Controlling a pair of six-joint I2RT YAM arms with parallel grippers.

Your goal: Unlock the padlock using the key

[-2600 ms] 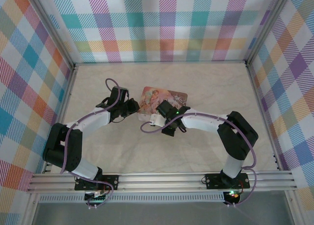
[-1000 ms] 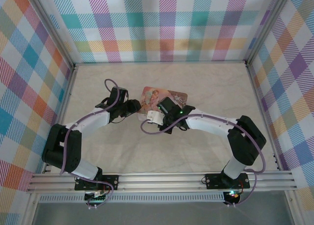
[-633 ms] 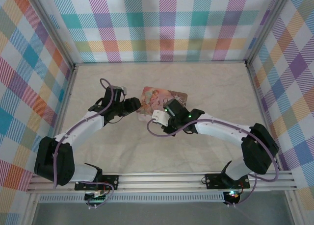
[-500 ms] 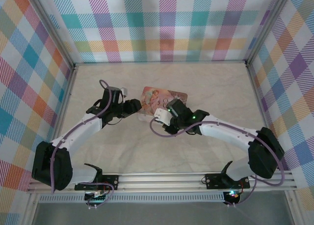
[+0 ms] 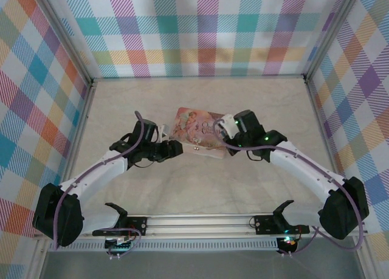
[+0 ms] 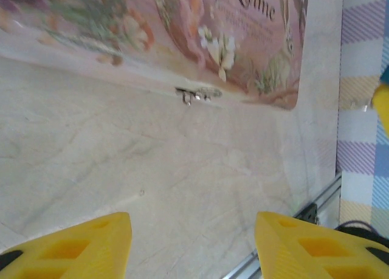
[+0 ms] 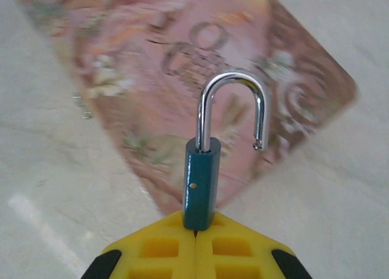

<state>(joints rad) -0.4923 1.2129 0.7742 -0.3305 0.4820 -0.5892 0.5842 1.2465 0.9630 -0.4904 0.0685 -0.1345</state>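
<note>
My right gripper needs to let go of the padlock and key on the bare marble (image 5: pixel 253 149) (image 7: pixel 328 251) beside the tin's brown end.
My right gripper (image 7: pixel 196 230) is shut on the lower end of the padlock (image 7: pixel 202 182), a small teal-blue body with a silver shackle. The shackle (image 7: pixel 234 103) stands sprung open, its free end clear of the body. The padlock hangs above the pink illustrated tin (image 7: pixel 152 66). In the top view my right gripper (image 5: pixel 231 128) is over the tin's right end. My left gripper (image 6: pixel 193 230) is open with only bare table between its yellow fingers (image 6: pixel 79 242), just in front of the tin (image 6: pixel 121 24). From above, the left gripper (image 5: pixel 174 149) sits at the tin's near left. The key is out of view.
The tin (image 5: pixel 196 130) lies flat mid-table, its small metal clasp (image 6: pixel 197 95) on the near edge. Plaid walls (image 5: pixel 200 30) enclose the marble tabletop (image 5: pixel 200 188) on three sides. An aluminium rail (image 5: pixel 200 221) runs along the near edge.
My right arm has swung right and back with the padlock, from the tin's near edge to over its right end. My left gripper has shifted right and nearer and has opened wide.
</note>
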